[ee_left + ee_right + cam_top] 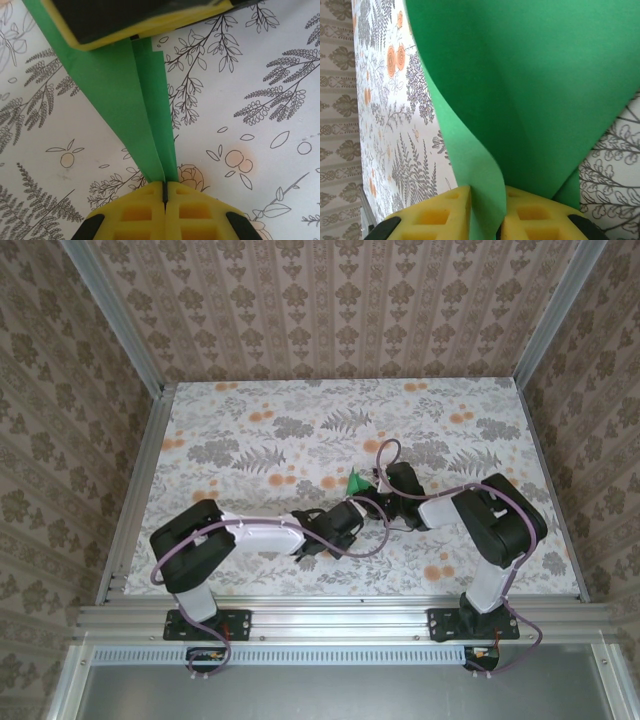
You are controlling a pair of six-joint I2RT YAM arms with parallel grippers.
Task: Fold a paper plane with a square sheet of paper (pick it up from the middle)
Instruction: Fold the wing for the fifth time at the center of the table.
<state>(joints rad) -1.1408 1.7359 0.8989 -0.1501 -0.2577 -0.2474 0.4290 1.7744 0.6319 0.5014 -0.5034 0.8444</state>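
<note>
Next, I open my left gripper and take the paper nearer my right gripper point(115, 67), because it pinches only the narrow tip while the layers above spread apart.
The paper plane point(127, 100) is bright green paper folded into a slim, pointed dart shape with a centre crease, held just above the table. My left gripper point(164, 186) is shut on its narrow end, the yellow pads pressed together on the crease. At the wider end, a curved fold of the green paper point(535, 90) runs between the parted pads of my right gripper point(487, 200). From above, the paper point(356, 481) is a small green patch where both grippers meet mid-table, the left gripper point(350, 508) below it and the right gripper point(385, 483) to its right.
A floral cloth point(260, 440) covers the table, with aluminium rails at the sides and near edge point(340, 615). Patterned walls enclose the space. Both arms reach inward from their bases, and cables loop around them.
</note>
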